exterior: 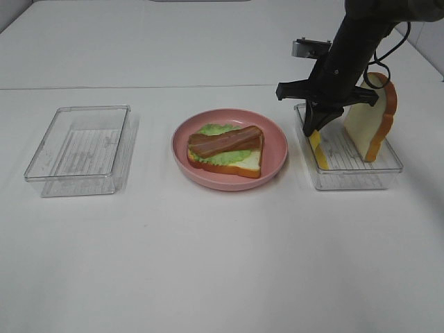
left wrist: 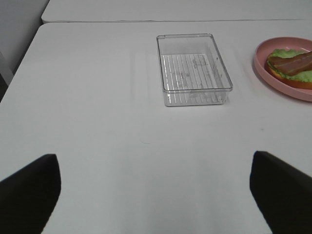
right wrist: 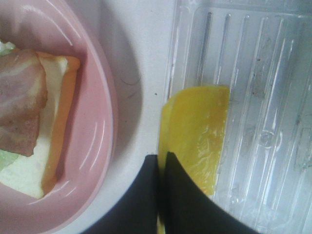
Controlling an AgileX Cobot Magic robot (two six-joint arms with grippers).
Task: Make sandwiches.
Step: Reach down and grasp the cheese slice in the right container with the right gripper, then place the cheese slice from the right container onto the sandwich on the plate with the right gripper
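The yellow cheese square, still on edge in the clear tray, will be let go by my right gripper on the middle of the brown bacon [exterior: 223,143] on the pink plate.
On the pink plate [exterior: 279,149] lies a partly built sandwich: a white bread slice [exterior: 250,164], green lettuce [exterior: 211,130] and brown bacon [exterior: 225,141] on top. My right gripper [exterior: 313,130] reaches down into the left end of the clear right tray [exterior: 350,177] and is shut on the yellow cheese square [exterior: 320,151], which stands on edge there. The right wrist view shows the cheese [right wrist: 197,126] pinched by the black fingers [right wrist: 168,195]. A second bread slice [exterior: 371,125] leans upright in the same tray. My left gripper [left wrist: 156,195] is open over bare table.
An empty clear tray [exterior: 80,146] sits at the left; the left wrist view shows this tray [left wrist: 195,68] ahead, with the plate [left wrist: 273,73] to the right of it. A table seam runs across the back.
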